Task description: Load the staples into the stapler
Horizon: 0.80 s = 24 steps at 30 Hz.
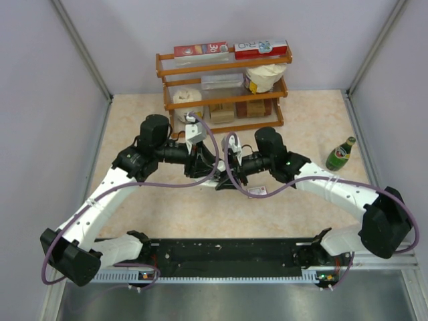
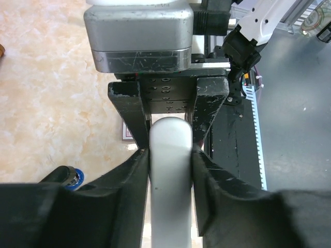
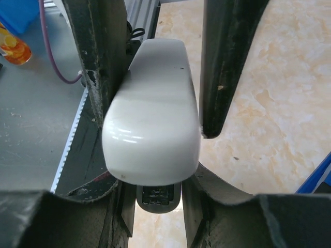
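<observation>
The white top sits deep in my left gripper's fingers, so next I take it with my left gripper nearer the fingertips [image 2: 170, 155] before I swing it away from the white bottom side.
The white stapler [image 2: 169, 175] hangs between both grippers above the table. My left gripper [image 2: 169, 155] is shut on its white body, one finger pressed against each side. From the opposite end, my right gripper [image 3: 155, 194] is closed around the stapler [image 3: 155, 119], its jaws tight against the black underside [image 3: 158, 196] below the white top. In the top view the two grippers [image 1: 204, 164] [image 1: 231, 167] meet at the table's middle and hide the stapler. The small red-and-white box of staples [image 1: 257, 192] lies flat on the table under the right arm; its edge [image 2: 126, 133] shows behind a finger. No loose staple strips show.
A wooden shelf rack [image 1: 224, 93] with boxes and jars stands at the back. A green bottle [image 1: 340, 154] stands to the right. The black rail [image 1: 227, 253] holding the arm bases runs along the near edge. The table is beige marble-patterned.
</observation>
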Tool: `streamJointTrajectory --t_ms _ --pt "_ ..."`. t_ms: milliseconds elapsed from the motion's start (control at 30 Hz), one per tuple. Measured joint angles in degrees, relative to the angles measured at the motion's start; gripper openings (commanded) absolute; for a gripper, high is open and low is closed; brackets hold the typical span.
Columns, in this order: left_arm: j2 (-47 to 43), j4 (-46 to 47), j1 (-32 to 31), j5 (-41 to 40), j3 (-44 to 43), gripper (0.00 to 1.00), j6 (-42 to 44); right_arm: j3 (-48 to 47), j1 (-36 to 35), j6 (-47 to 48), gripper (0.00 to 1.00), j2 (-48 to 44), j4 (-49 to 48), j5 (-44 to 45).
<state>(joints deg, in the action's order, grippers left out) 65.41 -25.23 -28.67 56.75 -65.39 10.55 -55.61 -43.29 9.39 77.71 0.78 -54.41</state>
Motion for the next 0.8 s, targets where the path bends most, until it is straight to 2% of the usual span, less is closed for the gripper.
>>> streamJointTrajectory --t_ms 167,367,667,733,800 --pt "0.0 -0.13 0.02 -0.55 0.0 0.8 1.51 0.0 0.0 1.6 0.09 -1.97 2.56 0.13" --pt "0.24 -2.08 -0.31 -1.64 -0.15 0.93 4.61 0.0 0.0 3.1 0.09 -3.63 3.98 -0.11" --pt "5.64 -9.86 -5.79 -6.05 -4.9 0.93 12.11 0.0 0.0 4.66 0.09 -3.69 6.45 -0.11" --pt "6.49 -11.28 -6.73 -7.15 -5.64 0.9 13.33 0.0 0.0 4.98 0.09 -3.69 6.64 -0.09" --pt "7.17 -12.24 -7.37 -8.0 -6.14 0.75 14.1 0.0 0.0 5.16 0.09 -3.69 6.8 -0.02"
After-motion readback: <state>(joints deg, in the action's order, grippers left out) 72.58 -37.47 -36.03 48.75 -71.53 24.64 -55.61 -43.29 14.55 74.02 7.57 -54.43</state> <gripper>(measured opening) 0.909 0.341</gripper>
